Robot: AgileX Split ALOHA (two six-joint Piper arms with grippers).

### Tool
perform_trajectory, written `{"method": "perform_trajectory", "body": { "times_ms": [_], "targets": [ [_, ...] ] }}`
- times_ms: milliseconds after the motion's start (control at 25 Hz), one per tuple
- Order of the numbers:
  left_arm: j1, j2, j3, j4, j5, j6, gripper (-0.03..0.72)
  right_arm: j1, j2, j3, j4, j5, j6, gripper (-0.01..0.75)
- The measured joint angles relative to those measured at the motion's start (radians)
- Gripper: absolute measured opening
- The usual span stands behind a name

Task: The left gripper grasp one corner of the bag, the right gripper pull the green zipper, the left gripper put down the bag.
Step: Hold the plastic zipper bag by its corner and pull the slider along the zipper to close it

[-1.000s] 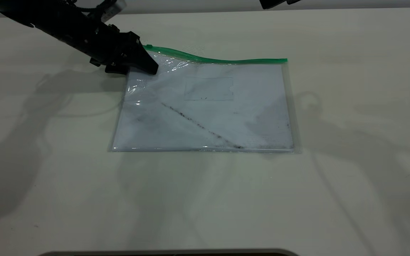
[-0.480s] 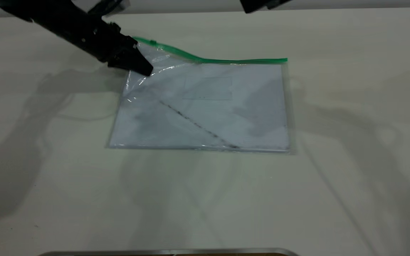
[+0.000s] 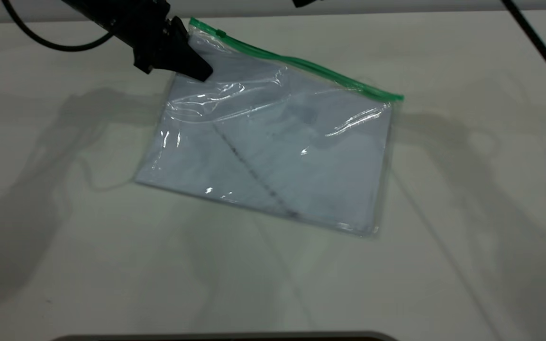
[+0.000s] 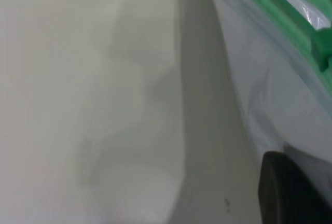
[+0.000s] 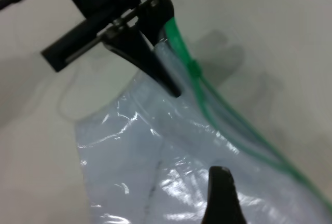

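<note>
My right gripper is to close next on the small green slider (image 3: 220,33) (image 5: 194,69) of the bag's zipper, beside the corner that my left gripper is holding.
The bag (image 3: 273,142) is a clear pouch with white sheets and a dark diagonal smudge. It hangs tilted, its far left corner raised and its near edge on the table (image 3: 467,237). My left gripper (image 3: 197,71) is shut on that raised corner, just below the green zipper (image 3: 296,61). The small green slider (image 3: 221,33) sits near the held corner. The left wrist view shows the zipper (image 4: 275,11) and one dark finger (image 4: 290,193). The right wrist view shows the left gripper (image 5: 168,86), the slider (image 5: 194,69) and one right finger (image 5: 220,193) above the bag (image 5: 155,172), open and empty.
Only a dark part of the right arm (image 3: 307,2) shows at the top edge of the exterior view. A black cable (image 3: 538,47) crosses the table's far right corner. Arm shadows lie on the white table on both sides of the bag.
My left gripper has risen and moved back with the bag's corner. The bag has tilted and turned, its zipper edge now slanting. The right arm has moved left along the top edge.
</note>
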Motion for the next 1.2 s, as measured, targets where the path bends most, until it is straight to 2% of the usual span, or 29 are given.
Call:
{"method": "perform_trajectory", "body": {
  "times_ms": [320, 760, 1200],
  "targets": [
    [-0.025, -0.014, 0.0, 0.111, -0.013, 0.073, 0.085, 0.033, 0.13, -0.113, 0.0, 0.045, -0.085, 0.566],
    [-0.058, -0.014, 0.0, 0.116, -0.067, 0.121, 0.085, 0.108, 0.259, -0.222, 0.114, 0.051, -0.17, 0.564],
    [-0.058, -0.014, 0.0, 0.116, -0.073, 0.172, 0.085, 0.11, 0.316, -0.271, 0.176, 0.049, -0.182, 0.541]
  ]
}}
